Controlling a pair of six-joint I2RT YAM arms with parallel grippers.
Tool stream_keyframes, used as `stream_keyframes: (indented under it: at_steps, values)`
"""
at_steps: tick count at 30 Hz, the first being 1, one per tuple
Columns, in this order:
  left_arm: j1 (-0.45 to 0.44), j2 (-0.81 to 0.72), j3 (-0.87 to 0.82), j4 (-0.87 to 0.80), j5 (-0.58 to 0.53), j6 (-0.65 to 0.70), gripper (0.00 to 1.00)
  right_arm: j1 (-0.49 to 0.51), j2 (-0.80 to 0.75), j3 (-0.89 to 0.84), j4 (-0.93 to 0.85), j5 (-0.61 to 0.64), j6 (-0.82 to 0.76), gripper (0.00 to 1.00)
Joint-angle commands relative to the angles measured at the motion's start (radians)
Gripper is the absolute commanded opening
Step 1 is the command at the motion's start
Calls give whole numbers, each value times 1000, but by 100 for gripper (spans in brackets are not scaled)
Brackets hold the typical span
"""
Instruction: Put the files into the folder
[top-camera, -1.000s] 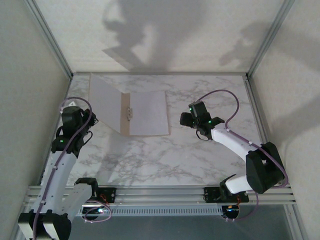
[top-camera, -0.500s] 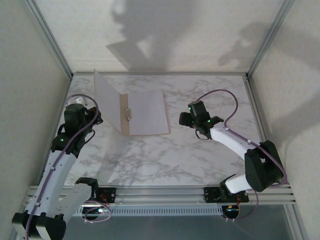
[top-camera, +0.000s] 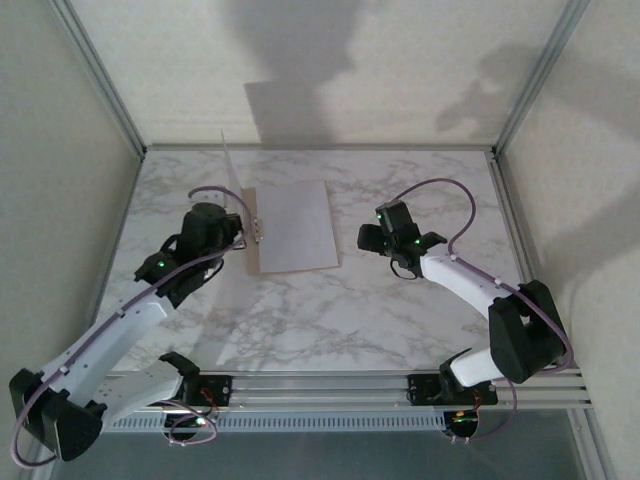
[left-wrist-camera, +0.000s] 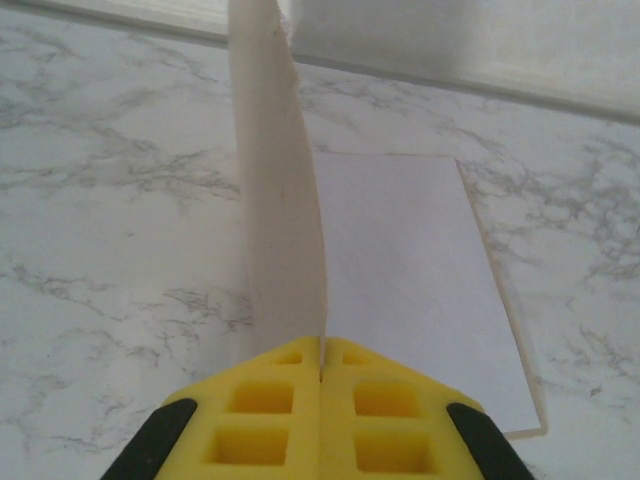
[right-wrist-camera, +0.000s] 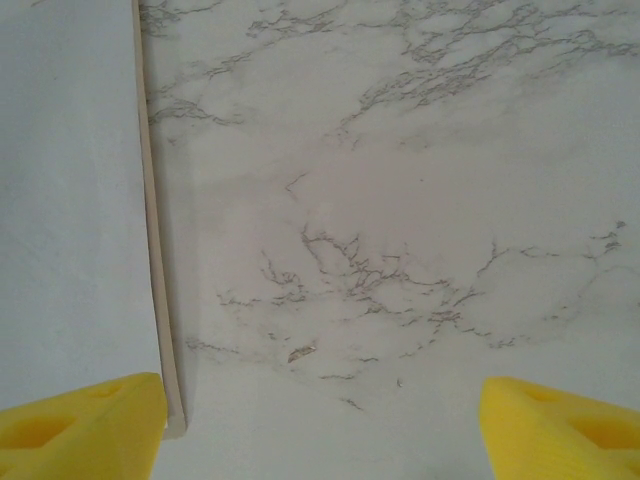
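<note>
I will let go of the cover, which now stands almost upright, with my left gripper once it is folded over the white files (left-wrist-camera: 398, 262), shortly before it lies flat on top of them.
The tan folder (top-camera: 250, 252) lies open at the back of the marble table, with the white files (top-camera: 295, 225) stacked on its right half. Its left cover (top-camera: 232, 165) stands almost upright. My left gripper (top-camera: 236, 236) is shut on that cover's near edge; in the left wrist view the cover (left-wrist-camera: 275, 200) rises from between the yellow pads of the left gripper (left-wrist-camera: 322, 350), and the files (left-wrist-camera: 400, 270) lie flat to its right. My right gripper (top-camera: 370, 240) is open just right of the folder. Its wrist view shows the files (right-wrist-camera: 70, 200) and the folder edge (right-wrist-camera: 152, 230) at left.
A small metal clip (top-camera: 262, 225) sits at the folder's crease. Aluminium frame rails and white walls bound the marble table (top-camera: 330, 310) on the left, right and back. Bare marble (right-wrist-camera: 400, 250) lies under the right gripper (right-wrist-camera: 320, 430).
My left arm has swung right and inward, carrying the folder's left cover up from leaning left to nearly upright. The right arm has barely moved.
</note>
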Motion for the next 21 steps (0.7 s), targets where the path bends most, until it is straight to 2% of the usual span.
stream_keyframes:
  at_steps: [1,7,13,21]
  values:
    - [-77,58,53,-21,-130,28,0,1,11,25,-10,11,9,82]
    - [-169,145,85,-16,-178,21,0,1,20,31,-13,5,7,82]
    - [-216,218,103,13,-160,12,0,1,13,28,-15,18,10,82]
    - [-285,349,146,41,-122,14,5,1,12,29,-22,37,13,82]
